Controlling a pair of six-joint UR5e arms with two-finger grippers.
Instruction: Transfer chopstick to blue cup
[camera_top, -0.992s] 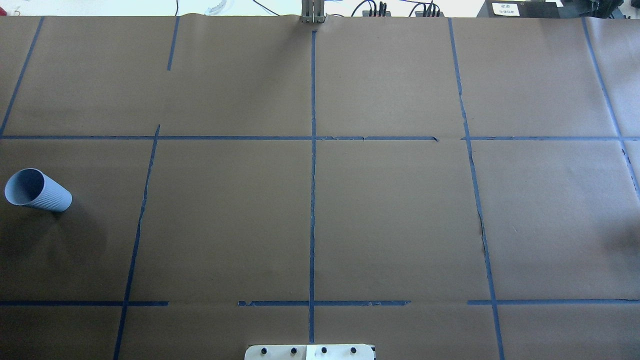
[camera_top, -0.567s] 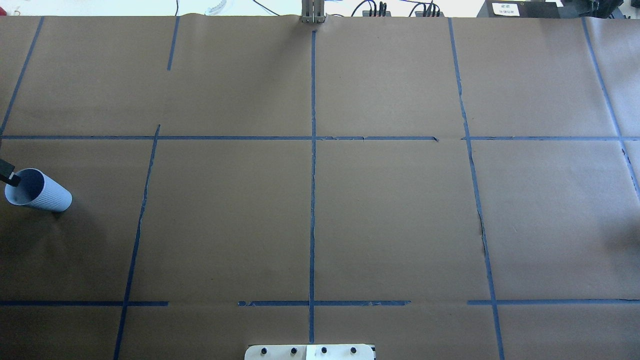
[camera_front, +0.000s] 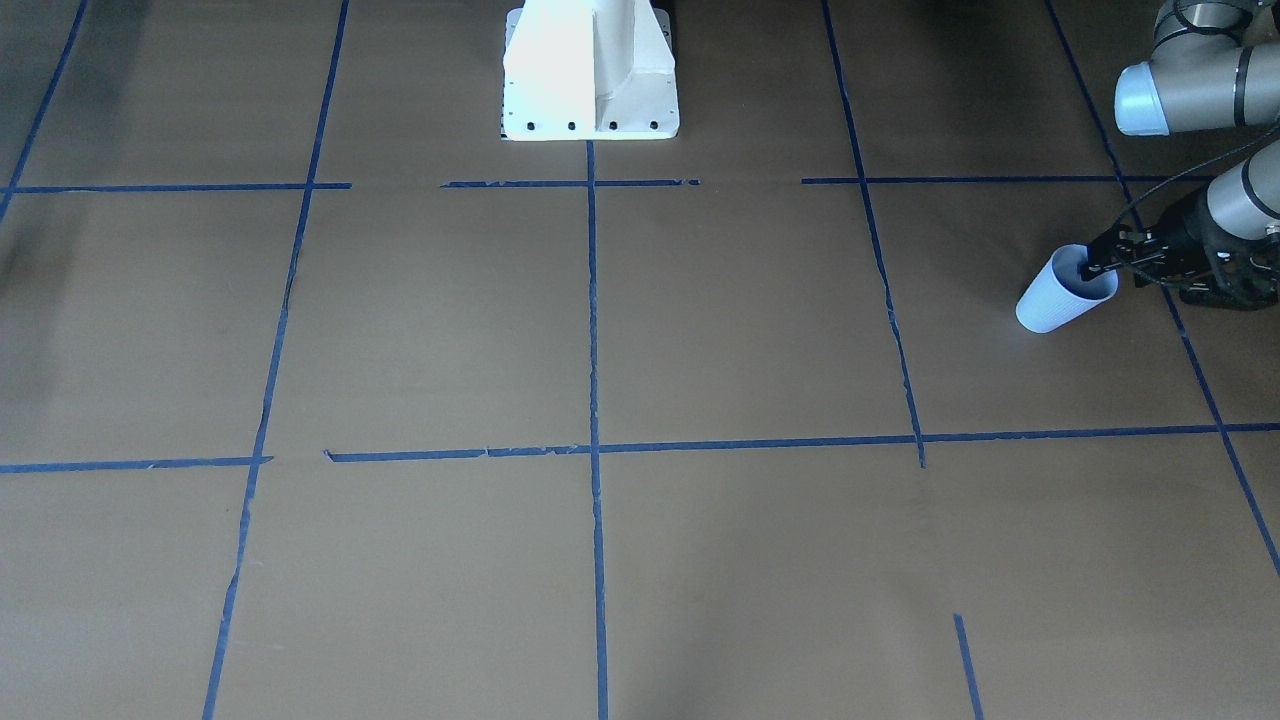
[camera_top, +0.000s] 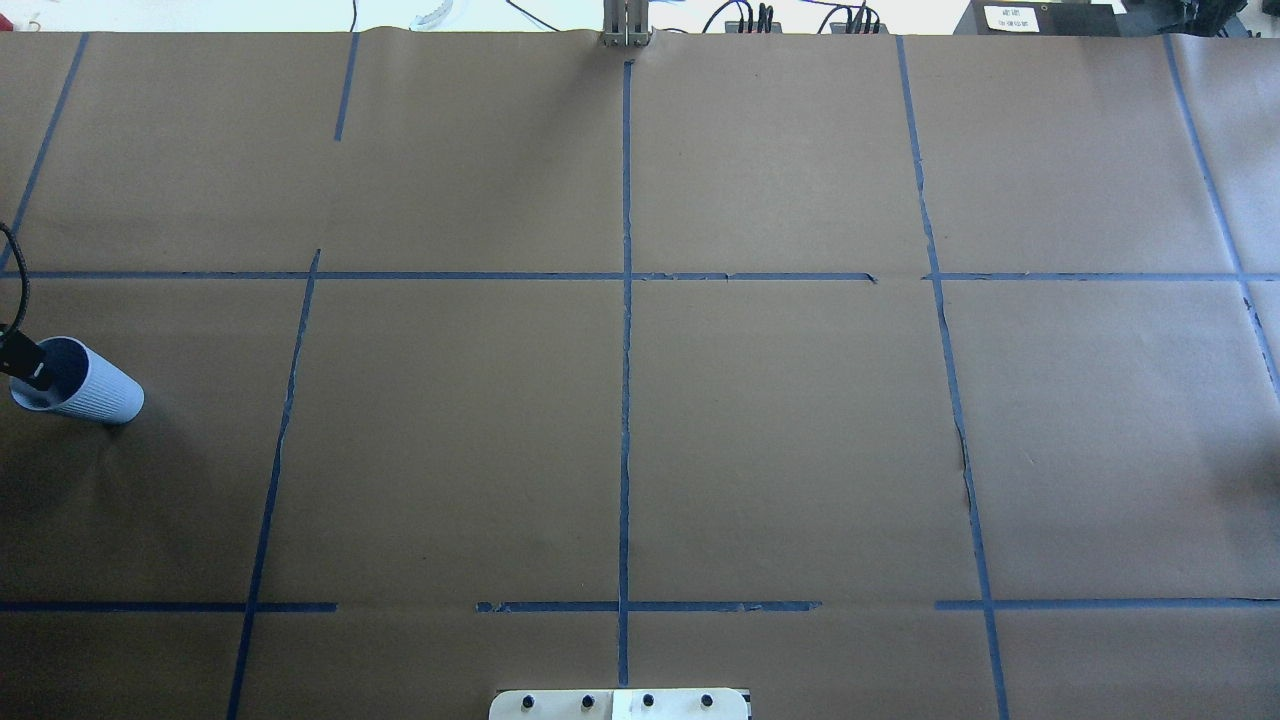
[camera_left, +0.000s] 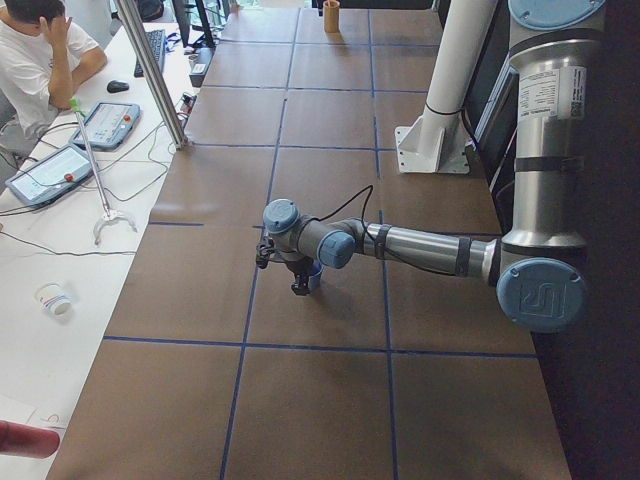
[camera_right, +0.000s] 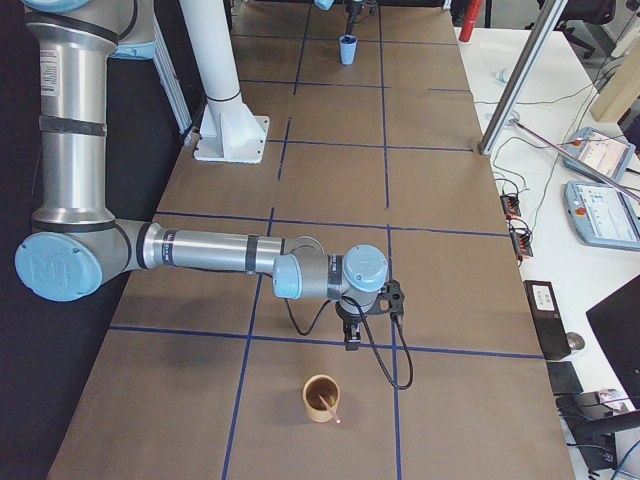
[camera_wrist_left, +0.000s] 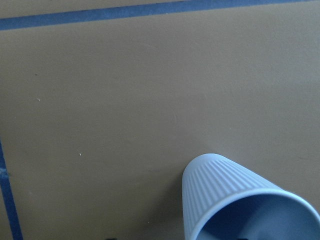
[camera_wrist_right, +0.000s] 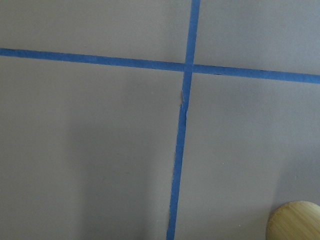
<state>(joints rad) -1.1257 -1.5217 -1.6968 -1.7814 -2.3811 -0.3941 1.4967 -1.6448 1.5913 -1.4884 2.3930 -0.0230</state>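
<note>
My left gripper will let go of the blue cup on the white base's tape line, midway (camera_front: 602, 326) between the cross lines.
The blue cup (camera_top: 85, 385) stands upright at the table's far left; it also shows in the front view (camera_front: 1052, 300) and the left wrist view (camera_wrist_left: 235, 195). My left gripper (camera_front: 1092, 266) reaches level to the cup's rim, a dark fingertip (camera_top: 30, 365) over its mouth; I cannot tell whether it is open or shut. The pale pink chopstick (camera_right: 328, 407) leans in a bamboo holder (camera_right: 321, 397) at the table's right end. My right gripper (camera_right: 350, 335) hangs just short of that holder, seen only from the side, so I cannot tell its state.
Brown paper with blue tape lines (camera_top: 625, 400) covers the table. The robot's white base (camera_front: 590, 70) is at the middle of the near edge. The bamboo holder's rim shows at the right wrist view's corner (camera_wrist_right: 295, 220). An operator (camera_left: 40, 50) sits beyond the far edge.
My left gripper has come in from the left edge: no gripper showed a second ago, then a fingertip reached the cup's rim, now farther over its mouth. The cup has not moved.
</note>
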